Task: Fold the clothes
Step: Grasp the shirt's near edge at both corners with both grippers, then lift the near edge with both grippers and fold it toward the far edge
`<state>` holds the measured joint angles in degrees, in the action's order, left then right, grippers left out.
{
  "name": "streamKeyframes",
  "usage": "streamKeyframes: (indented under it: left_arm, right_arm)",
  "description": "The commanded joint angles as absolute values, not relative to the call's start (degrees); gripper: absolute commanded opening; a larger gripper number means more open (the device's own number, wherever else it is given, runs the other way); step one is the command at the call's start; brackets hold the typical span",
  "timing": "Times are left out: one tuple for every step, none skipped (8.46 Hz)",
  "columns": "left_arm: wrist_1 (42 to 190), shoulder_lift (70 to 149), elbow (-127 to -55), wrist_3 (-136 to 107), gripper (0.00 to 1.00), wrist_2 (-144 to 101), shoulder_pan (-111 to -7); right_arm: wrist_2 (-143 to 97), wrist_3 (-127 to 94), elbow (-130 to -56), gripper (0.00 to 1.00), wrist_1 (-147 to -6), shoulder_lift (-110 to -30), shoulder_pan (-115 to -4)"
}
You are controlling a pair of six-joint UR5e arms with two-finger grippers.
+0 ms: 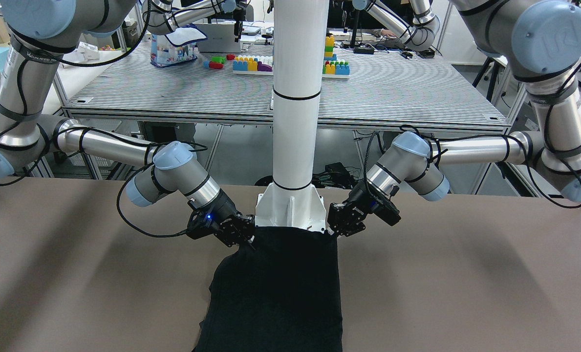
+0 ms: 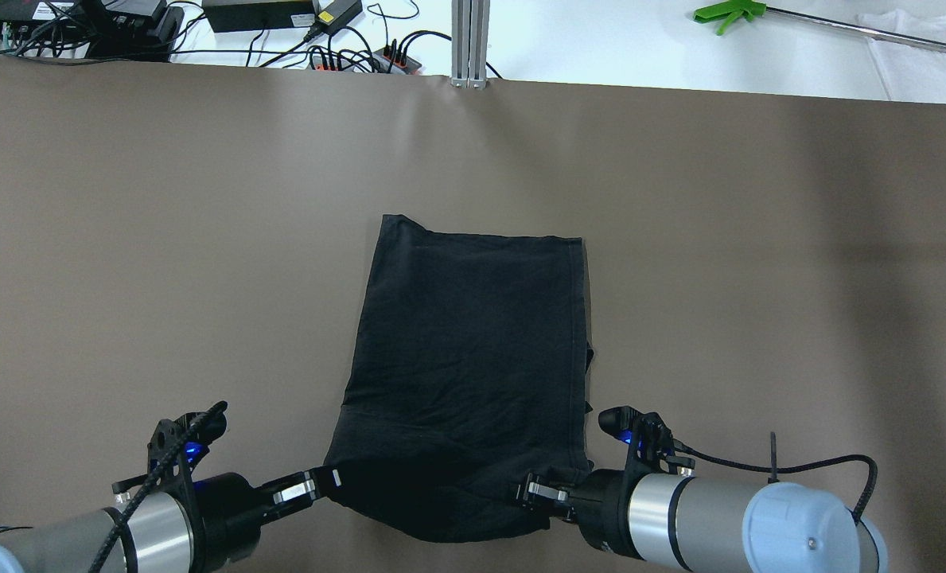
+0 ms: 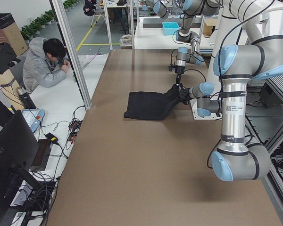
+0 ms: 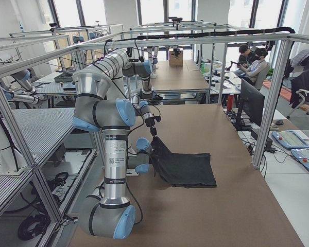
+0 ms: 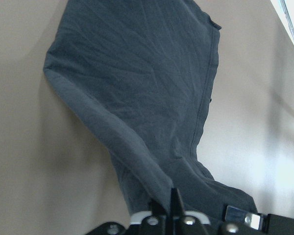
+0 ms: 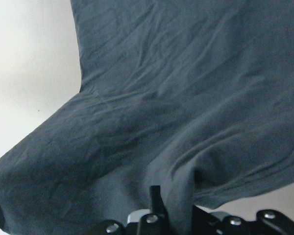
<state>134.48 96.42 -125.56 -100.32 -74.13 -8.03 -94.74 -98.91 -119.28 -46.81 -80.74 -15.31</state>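
Note:
Next, my right gripper lets go of the black cloth's lifted corner on the cloth's flat far part (image 1: 236,335), near its straight side edge.
The black cloth (image 2: 469,358) lies on the brown table (image 2: 162,239), its far part flat and its near edge lifted. My left gripper (image 2: 321,481) is shut on the near left corner. My right gripper (image 2: 532,492) is shut on the near right corner. In the front view the left gripper (image 1: 336,230) and right gripper (image 1: 246,239) hold the cloth (image 1: 280,293) up in front of the white post's base plate (image 1: 290,208). The left wrist view shows the cloth (image 5: 137,88) running into the closed fingers (image 5: 174,205). The right wrist view shows the cloth (image 6: 186,98) pinched as well (image 6: 154,200).
The white post (image 1: 295,98) stands between the arms at the table's near edge. Cables and power bricks (image 2: 266,24) lie beyond the far edge. An operator (image 3: 45,66) sits beside the table's far side. A second table with coloured bricks (image 1: 290,63) stands behind the robot.

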Motion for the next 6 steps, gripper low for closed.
streamKeyframes:
  left_arm:
    - [134.3, 96.76, -125.16, -97.21, 0.0, -79.7, -14.83]
    - [134.3, 97.29, -123.42, -97.21, 0.0, -80.24, -16.68]
    - [134.3, 98.95, -122.09, -97.21, 0.0, -80.33, -18.61]
    - [134.21, 100.44, -121.21, -97.29, 0.0, -80.68, -20.02]
    - [134.21, 101.24, -120.59, -97.29, 0.0, -83.03, -22.13]
    - [134.21, 101.86, -119.98, -97.29, 0.0, -84.45, -24.24]
  right_arm:
    - [-94.83, -98.7, -118.57, 0.0, -46.93, -78.41, -20.64]
    - [-94.83, -98.7, -118.56, 0.0, -47.02, -77.18, -21.96]
    - [-94.83, -98.7, -118.3, 0.0, -47.02, -76.56, -22.93]
    - [-94.75, -98.7, -117.08, 0.0, -47.02, -75.6, -23.72]
    - [-94.31, -98.18, -115.16, 0.0, -46.93, -74.19, -24.43]
    - [-94.22, -96.26, -113.05, 0.0, -46.76, -73.22, -25.56]
